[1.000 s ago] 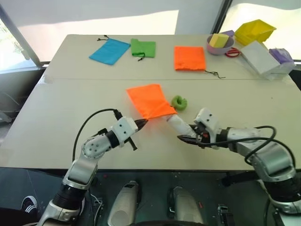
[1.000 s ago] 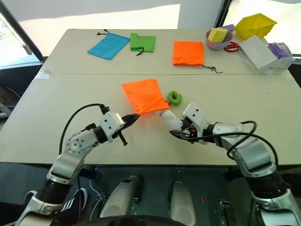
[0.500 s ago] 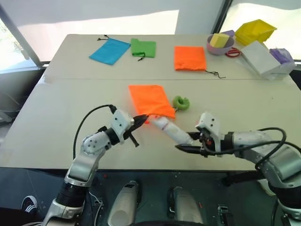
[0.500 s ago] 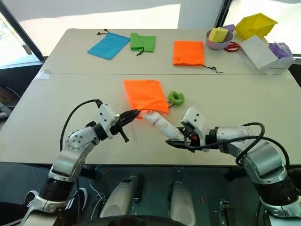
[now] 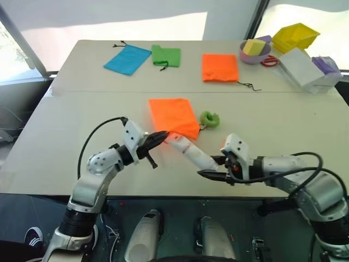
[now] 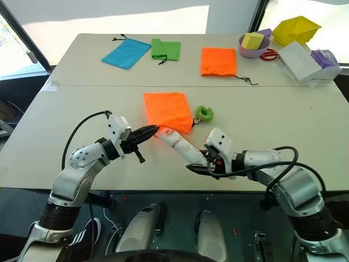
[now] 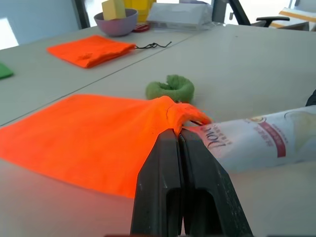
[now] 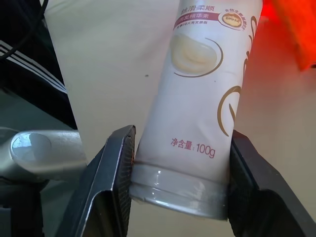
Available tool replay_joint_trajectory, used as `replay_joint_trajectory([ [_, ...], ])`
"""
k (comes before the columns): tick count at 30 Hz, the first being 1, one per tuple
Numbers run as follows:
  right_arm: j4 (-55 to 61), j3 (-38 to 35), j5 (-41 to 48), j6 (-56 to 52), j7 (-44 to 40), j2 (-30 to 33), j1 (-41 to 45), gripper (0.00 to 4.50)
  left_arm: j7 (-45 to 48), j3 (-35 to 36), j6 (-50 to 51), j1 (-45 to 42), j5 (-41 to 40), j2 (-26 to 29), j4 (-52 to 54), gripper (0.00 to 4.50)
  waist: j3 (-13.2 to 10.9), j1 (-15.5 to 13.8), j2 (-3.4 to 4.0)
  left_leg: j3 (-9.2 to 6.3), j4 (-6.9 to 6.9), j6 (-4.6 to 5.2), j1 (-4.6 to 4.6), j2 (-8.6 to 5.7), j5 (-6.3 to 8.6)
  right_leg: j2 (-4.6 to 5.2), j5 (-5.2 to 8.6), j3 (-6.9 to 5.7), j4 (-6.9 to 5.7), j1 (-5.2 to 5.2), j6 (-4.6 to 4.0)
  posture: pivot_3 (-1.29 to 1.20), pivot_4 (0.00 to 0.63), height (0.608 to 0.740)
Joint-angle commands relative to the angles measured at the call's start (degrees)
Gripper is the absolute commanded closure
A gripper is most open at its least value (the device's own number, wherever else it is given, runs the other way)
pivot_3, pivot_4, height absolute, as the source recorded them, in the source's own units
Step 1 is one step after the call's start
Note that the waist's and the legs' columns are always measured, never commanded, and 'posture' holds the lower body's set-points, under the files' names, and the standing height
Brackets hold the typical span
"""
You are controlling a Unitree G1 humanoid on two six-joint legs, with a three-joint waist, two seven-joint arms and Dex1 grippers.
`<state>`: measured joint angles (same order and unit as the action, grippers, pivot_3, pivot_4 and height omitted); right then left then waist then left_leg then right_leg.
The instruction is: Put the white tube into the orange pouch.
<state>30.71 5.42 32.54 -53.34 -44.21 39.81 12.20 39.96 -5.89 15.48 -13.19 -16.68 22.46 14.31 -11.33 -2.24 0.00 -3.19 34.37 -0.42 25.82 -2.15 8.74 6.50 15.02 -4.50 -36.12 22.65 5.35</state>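
Next, I let go of the white tube with my right gripper deep inside the orange pouch (image 5: 175,124) beside the lime-green ring.
The orange pouch (image 5: 173,115) lies mid-table, its lime-green ring (image 5: 209,119) beside it on the right. My left gripper (image 5: 162,135) is shut on the fabric at the pouch's near corner (image 7: 178,134), lifting it slightly. The white tube (image 5: 188,153) slants from that corner toward my right gripper (image 5: 214,167). The right gripper's fingers clamp the tube's capped end (image 8: 202,98) from both sides. The tube's far end sits at the pinched fabric (image 7: 261,143); I cannot tell whether it is inside the pouch.
Along the far side lie a blue pouch (image 5: 126,59), a green pouch (image 5: 166,55) and a second orange pouch (image 5: 220,66). At the far right stand a purple bowl (image 5: 254,53), a yellow bin (image 5: 294,36) and a white box (image 5: 300,66).
My right gripper has carried the tube leftward and nearer, so more of its length shows and its far end now meets the held corner. The left wrist rolled; the pouch lies squarer.
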Motion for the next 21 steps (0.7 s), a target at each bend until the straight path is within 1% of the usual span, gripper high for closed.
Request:
replay_joint_trajectory([
  [1, 1.0, -1.9, 2.1, -0.2, 2.2, -2.5, 1.5, 2.67, 0.1, -0.4, -1.0, -0.1, 0.3, -0.1, 1.1, 4.5, 0.0, 0.0, 0.0, 0.0, 0.0, 0.0, 0.0, 0.0, 0.0, 0.0, 0.0, 0.0, 0.0, -0.01, 0.0, 0.0, 0.15, 0.74],
  [4, -0.7, -0.5, -1.2, 1.5, 4.3, -3.4, 2.6, 2.67, 0.2, -0.7, -0.7, -0.1, 0.2, -0.3, 1.5, 4.5, 0.0, 0.0, 0.0, 0.0, 0.02, -0.01, -0.01, 0.0, 0.01, 0.0, 0.0, 0.0, 0.0, -0.02, -0.01, 0.0, 0.15, 0.74],
  [5, -1.9, -0.6, -1.4, 1.9, 5.5, -5.0, 3.6, 2.67, 0.2, -1.0, -0.6, 0.0, 0.3, -0.4, 1.7, 4.5, 0.0, 0.0, 0.0, 0.0, 0.02, -0.03, 0.0, -0.01, 0.02, 0.01, 0.0, 0.01, 0.0, -0.02, -0.01, 0.0, 0.15, 0.74],
  [7, -3.7, 2.1, -4.7, 4.1, 7.3, -6.4, 5.0, 2.67, 0.3, -1.6, -0.7, -0.1, 0.8, -0.3, 1.8, 4.5, 0.0, 0.0, 0.0, -0.01, 0.02, -0.12, -0.02, 0.0, 0.07, 0.0, -0.01, 0.01, 0.01, -0.02, -0.02, 0.0, 0.15, 0.74],
  [10, -7.6, 3.4, -7.8, 5.6, 10.2, -9.2, 6.2, 2.67, 0.1, -1.7, -0.6, -0.3, 0.9, -0.3, 1.8, 4.5, 0.0, 0.1, 0.01, -0.01, 0.0, -0.02, -0.02, 0.01, 0.01, -0.03, -0.01, 0.01, 0.0, 0.0, -0.03, 0.0, 0.15, 0.74],
  [12, -9.3, 2.7, -8.2, 5.5, 12.0, -11.3, 7.1, 2.67, -0.1, -1.8, -0.6, -0.3, 0.9, -0.3, 1.8, 4.5, 0.0, 0.1, 0.01, 0.0, -0.05, 0.0, 0.0, 0.01, -0.01, -0.04, -0.01, 0.03, -0.01, 0.05, -0.01, 0.0, 0.15, 0.74],
  [15, -8.8, 4.8, -9.1, 5.3, 11.3, -12.1, 8.0, 2.67, -0.2, -2.1, -0.7, -0.1, 1.0, -0.4, 2.0, 4.5, 0.0, 0.1, 0.01, 0.01, -0.06, 0.02, 0.02, 0.0, -0.02, -0.05, -0.09, 0.03, -0.02, 0.08, 0.13, 0.0, 0.15, 0.74],
  [18, -10.1, 6.0, -10.2, 3.6, 14.0, -15.1, 10.3, 2.67, -0.3, -2.5, -0.8, 0.1, 1.1, -0.8, 1.9, 4.5, 0.0, 0.2, 0.01, 0.01, -0.05, 0.02, 0.01, 0.0, -0.02, -0.06, -0.09, 0.03, -0.03, 0.07, 0.13, 0.0, 0.15, 0.74],
  [21, -13.9, 7.0, -12.1, 3.2, 17.4, -19.5, 13.6, 2.67, -0.5, -3.1, -0.8, 0.4, 1.3, -1.3, 2.0, 4.5, 0.0, 0.3, 0.02, -0.01, -0.05, 0.01, -0.07, 0.03, -0.02, -0.1, -0.03, 0.05, -0.07, 0.06, -0.02, 0.0, 0.15, 0.74],
])
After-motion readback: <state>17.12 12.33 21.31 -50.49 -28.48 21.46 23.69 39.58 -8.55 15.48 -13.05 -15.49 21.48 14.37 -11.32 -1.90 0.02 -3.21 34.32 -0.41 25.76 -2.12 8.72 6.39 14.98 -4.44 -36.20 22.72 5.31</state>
